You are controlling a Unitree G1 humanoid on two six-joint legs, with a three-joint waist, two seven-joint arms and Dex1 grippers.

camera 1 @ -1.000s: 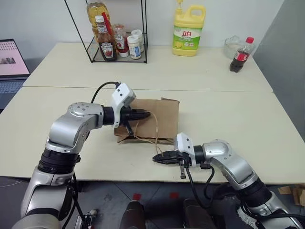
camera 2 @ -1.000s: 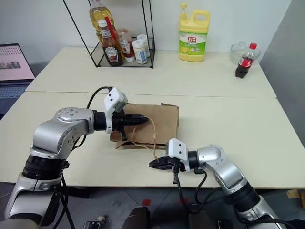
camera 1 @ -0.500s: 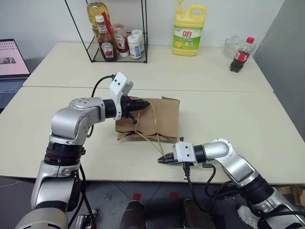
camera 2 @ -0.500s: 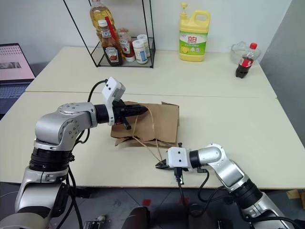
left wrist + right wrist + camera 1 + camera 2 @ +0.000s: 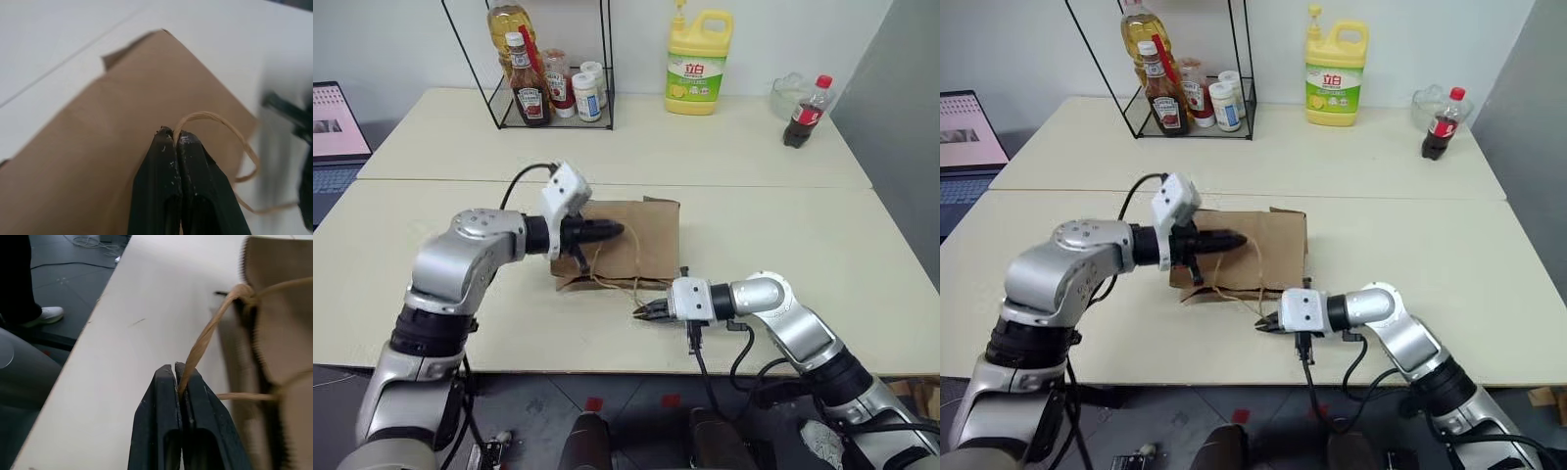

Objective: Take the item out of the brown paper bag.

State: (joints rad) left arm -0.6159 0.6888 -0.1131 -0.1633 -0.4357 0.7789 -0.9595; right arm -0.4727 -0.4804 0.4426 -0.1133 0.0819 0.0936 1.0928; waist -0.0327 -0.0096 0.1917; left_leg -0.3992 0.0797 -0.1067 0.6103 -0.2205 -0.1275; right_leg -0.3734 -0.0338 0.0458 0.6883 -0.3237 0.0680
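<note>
The cord handle hangs slack from my left gripper over the bag, so it should take the cord close to the bag's opening [image 5: 612, 284].
The brown paper bag [image 5: 646, 235] lies flat on the near table, its mouth toward the table's front edge. My left gripper [image 5: 619, 231] hovers over the bag's left part, shut on one tan cord handle [image 5: 230, 122]. My right gripper [image 5: 641, 312] is at the front edge just before the bag's mouth, shut on the other cord handle [image 5: 210, 328], which runs slack back to the bag. The item is hidden; nothing of it shows at the bag's mouth.
At the back of the far table stand a wire rack [image 5: 548, 78] with sauce bottles, a yellow detergent jug [image 5: 698, 61], a glass bowl [image 5: 788, 93] and a cola bottle [image 5: 805, 111]. A laptop [image 5: 337, 127] sits at far left. A seam divides the two tables.
The left gripper, briefly raised half a second ago, has come back down over the bag with its handle. The right wrist has rolled and edged toward the bag's mouth, still gripping its cord.
</note>
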